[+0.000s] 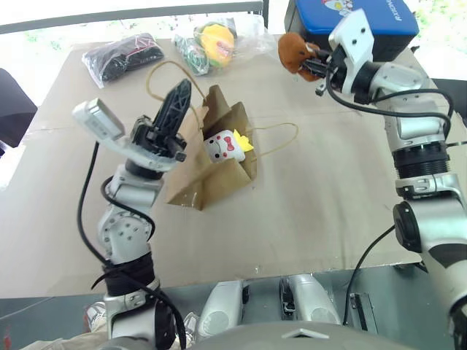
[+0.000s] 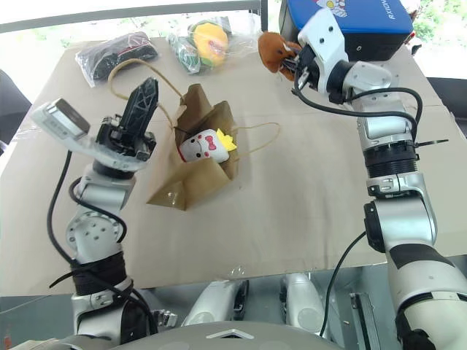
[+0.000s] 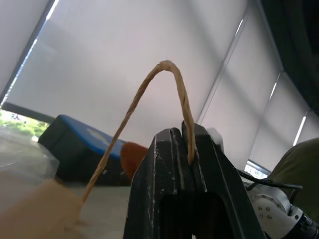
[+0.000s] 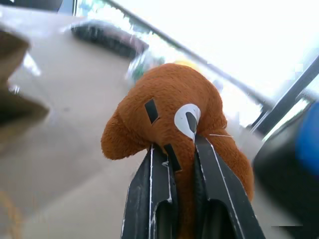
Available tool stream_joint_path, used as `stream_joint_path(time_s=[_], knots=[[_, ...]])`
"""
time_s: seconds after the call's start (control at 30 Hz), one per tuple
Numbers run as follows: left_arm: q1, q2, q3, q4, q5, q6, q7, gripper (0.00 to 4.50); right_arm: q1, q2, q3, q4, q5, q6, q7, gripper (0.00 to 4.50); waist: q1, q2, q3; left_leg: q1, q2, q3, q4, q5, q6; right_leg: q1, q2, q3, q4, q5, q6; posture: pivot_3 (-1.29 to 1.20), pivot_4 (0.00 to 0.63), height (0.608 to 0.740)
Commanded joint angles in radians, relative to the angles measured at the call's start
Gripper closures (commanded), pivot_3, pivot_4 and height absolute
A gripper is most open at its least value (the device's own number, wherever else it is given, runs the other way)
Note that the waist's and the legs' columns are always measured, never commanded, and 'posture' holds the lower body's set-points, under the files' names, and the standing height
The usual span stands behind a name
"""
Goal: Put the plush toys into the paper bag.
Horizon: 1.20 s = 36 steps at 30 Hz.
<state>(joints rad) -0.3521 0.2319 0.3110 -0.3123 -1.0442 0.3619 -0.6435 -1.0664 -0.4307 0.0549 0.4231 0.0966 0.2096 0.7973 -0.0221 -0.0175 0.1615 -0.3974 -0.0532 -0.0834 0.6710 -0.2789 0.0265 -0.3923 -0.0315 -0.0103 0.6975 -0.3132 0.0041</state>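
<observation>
The robot's right gripper should release the brown-orange plush toy in the paper bag's opening (image 1: 216, 154), against the white plush toy.
The brown paper bag (image 1: 193, 179) lies slumped at the middle of the table. My left gripper (image 1: 182, 87) is shut on one of its twisted handles (image 3: 169, 74) and holds that loop up above the bag. The white plush toy (image 1: 225, 146), with red and yellow parts, sits in the bag's open mouth. The bag's other handle (image 1: 281, 138) lies flat to the right. Raised at the far right, my right gripper (image 4: 182, 144) is shut on the brown-orange plush toy (image 1: 293, 51), whose face (image 4: 169, 109) bulges out past the fingertips.
At the table's far edge lie a black item in a clear bag (image 1: 122, 57) and yellow-green items in clear wrap (image 1: 211, 42). A blue-topped dark box (image 1: 379, 22) stands at the far right, just behind my right gripper. Brown sheeting (image 1: 328, 197) covers the table.
</observation>
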Motion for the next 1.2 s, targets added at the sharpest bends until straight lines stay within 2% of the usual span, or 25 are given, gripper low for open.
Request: stream_joint_path(time_s=[0.03,0.23,0.37,0.47,0.73,0.93,1.03,1.2], knots=[[-0.014,0.018,0.014,-0.058,-0.027,-0.009,0.008,4.5,-0.016,-0.02,-0.066,-0.208,0.098,0.098,0.013,4.41,0.0,0.0,0.0,0.0,0.0,0.0,0.0,0.0,0.0,0.0,0.0,0.0,0.0,0.0,0.0,0.0,0.15,0.74],[0.244,0.057,0.106,-0.138,-0.09,0.017,0.034,4.5,0.057,-0.031,-0.003,-0.44,0.148,0.214,0.061,4.41,-0.019,0.001,-0.001,0.001,0.002,0.001,-0.003,0.0,0.0,-0.001,0.0,0.001,-0.002,0.0,0.0,0.0,0.15,0.74],[0.299,0.064,0.105,-0.177,-0.086,0.008,0.047,4.5,0.095,-0.013,0.058,-0.509,0.19,0.245,0.127,4.41,-0.001,0.001,0.0,0.0,0.002,0.0,-0.001,0.0,0.0,-0.001,0.0,0.0,-0.001,0.001,-0.002,0.0,0.15,0.74],[0.309,0.058,0.089,-0.199,-0.08,0.006,0.056,4.5,0.11,-0.017,0.147,-0.519,0.155,0.209,0.187,4.41,0.01,0.001,0.0,0.0,0.002,0.0,0.0,0.0,0.0,0.0,0.0,0.0,-0.001,0.003,-0.002,0.0,0.15,0.74],[0.341,0.068,0.1,-0.23,-0.089,-0.01,0.076,4.5,0.05,-0.048,0.394,-0.414,-0.072,-0.096,0.342,4.41,0.009,0.001,0.0,0.001,0.001,0.0,0.001,0.0,0.0,-0.001,0.0,0.0,-0.002,0.003,-0.002,0.0,0.15,0.74],[0.298,0.061,0.077,-0.236,-0.081,-0.028,0.101,4.5,-0.012,-0.031,0.516,-0.304,-0.196,-0.342,0.45,4.41,0.008,0.0,0.0,0.001,0.002,0.0,0.0,0.0,0.0,-0.001,0.001,-0.001,-0.002,0.003,-0.002,0.0,0.15,0.74],[0.291,0.058,0.071,-0.232,-0.075,-0.034,0.104,4.5,-0.043,0.01,0.535,-0.25,-0.212,-0.415,0.471,4.41,0.008,0.0,0.0,0.001,0.002,0.0,0.001,0.0,0.0,0.0,0.001,-0.001,-0.002,0.003,-0.002,0.0,0.15,0.74],[0.295,0.033,0.031,-0.229,-0.051,-0.049,0.101,4.5,-0.106,0.154,0.586,-0.064,-0.257,-0.538,0.466,4.41,0.005,0.0,0.0,0.001,0.002,0.0,0.001,0.0,0.0,-0.001,0.001,-0.001,-0.002,0.003,-0.002,0.0,0.15,0.74]])
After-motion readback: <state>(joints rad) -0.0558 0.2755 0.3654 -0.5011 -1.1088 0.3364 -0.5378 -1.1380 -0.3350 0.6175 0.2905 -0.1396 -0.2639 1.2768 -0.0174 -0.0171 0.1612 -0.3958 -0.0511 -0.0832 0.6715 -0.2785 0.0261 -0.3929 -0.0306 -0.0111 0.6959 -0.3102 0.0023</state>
